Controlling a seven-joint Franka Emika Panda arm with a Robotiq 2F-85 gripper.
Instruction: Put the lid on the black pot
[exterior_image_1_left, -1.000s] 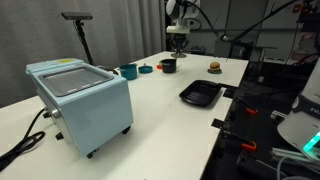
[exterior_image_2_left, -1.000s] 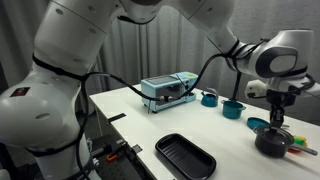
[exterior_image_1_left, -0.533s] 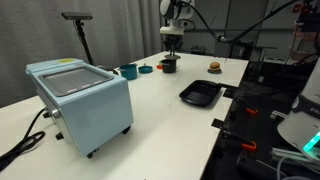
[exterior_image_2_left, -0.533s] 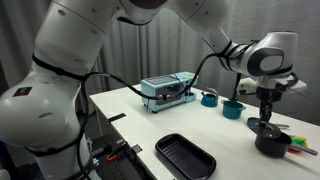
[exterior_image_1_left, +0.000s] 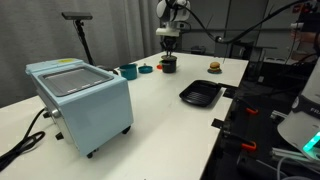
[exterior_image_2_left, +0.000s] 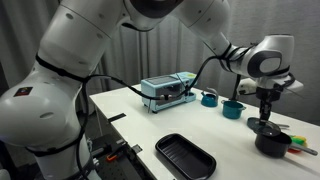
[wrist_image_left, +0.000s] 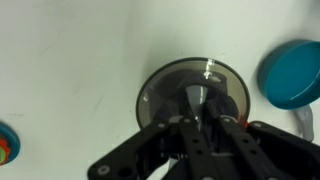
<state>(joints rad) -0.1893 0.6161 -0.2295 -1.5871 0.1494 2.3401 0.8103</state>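
Note:
Next, I release the lid on the top rim of the black pot (exterior_image_1_left: 169, 57) at the table's far end.
The black pot (exterior_image_1_left: 168, 66) stands at the far end of the white table and also shows in an exterior view (exterior_image_2_left: 270, 145). My gripper (exterior_image_1_left: 168, 45) hangs a little above it, as the exterior view (exterior_image_2_left: 266, 112) also shows. In the wrist view the dark round lid (wrist_image_left: 160, 92) fills the middle. Its grey knob sits between my fingertips (wrist_image_left: 196, 120), which look closed on it. The lid is see-through glass, so the dark pot shows through it.
A teal cup (exterior_image_1_left: 128, 71) and a small blue dish (exterior_image_1_left: 146, 69) stand beside the pot. The brown burger toy (exterior_image_1_left: 213, 67), a flat black tray (exterior_image_1_left: 200, 94) and a light-blue box appliance (exterior_image_1_left: 80, 95) are also on the table. A blue dish (wrist_image_left: 292, 72) shows beside the lid.
The gripper has sunk slightly and shifted sideways to a spot above the pot. The pot and the other objects have not moved.

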